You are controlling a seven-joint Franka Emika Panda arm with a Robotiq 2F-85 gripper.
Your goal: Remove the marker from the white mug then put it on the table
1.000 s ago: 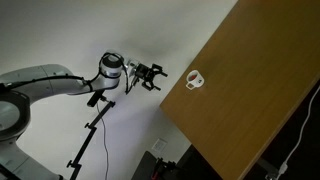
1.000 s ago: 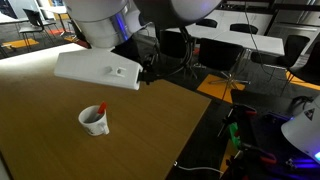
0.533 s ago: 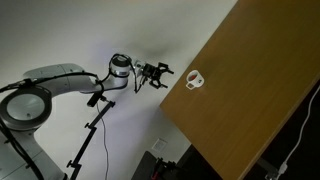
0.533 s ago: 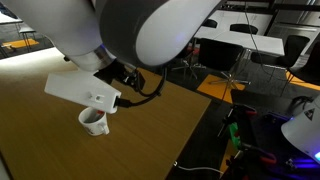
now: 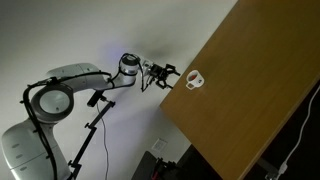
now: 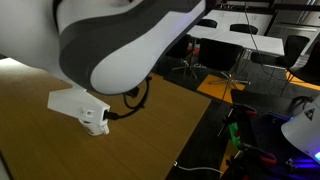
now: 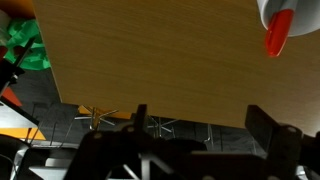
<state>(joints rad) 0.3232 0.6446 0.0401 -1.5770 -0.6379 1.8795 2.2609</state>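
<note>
The robot's gripper needs to close on the red end of the marker [image 5: 190, 73] [image 7: 277, 38], where it pokes out beyond the white mug's rim.
The white mug [image 5: 195, 79] stands on the wooden table [image 5: 250, 90] near its edge. In the wrist view the mug [image 7: 292, 10] shows at the top right corner with the red marker [image 7: 277, 35] sticking out of it. My gripper [image 5: 166, 75] is open and empty, in the air just off the table edge, a short way from the mug. In the wrist view the gripper [image 7: 200, 122] has its dark fingers [image 7: 265, 122] spread wide over the table edge [image 7: 150, 98]. In the exterior view filled by the arm [image 6: 120, 40], the mug is mostly hidden.
A green object [image 7: 25, 45] lies beyond the table's corner in the wrist view. Office chairs [image 6: 225, 60] and desks stand past the table. A black stand [image 5: 90, 130] is below the arm. A cable [image 5: 300, 140] hangs at the table's side.
The arm has stretched out toward the table, carrying the gripper closer to the mug. In the other exterior view the arm now covers the upper left of the picture and most of the mug.
</note>
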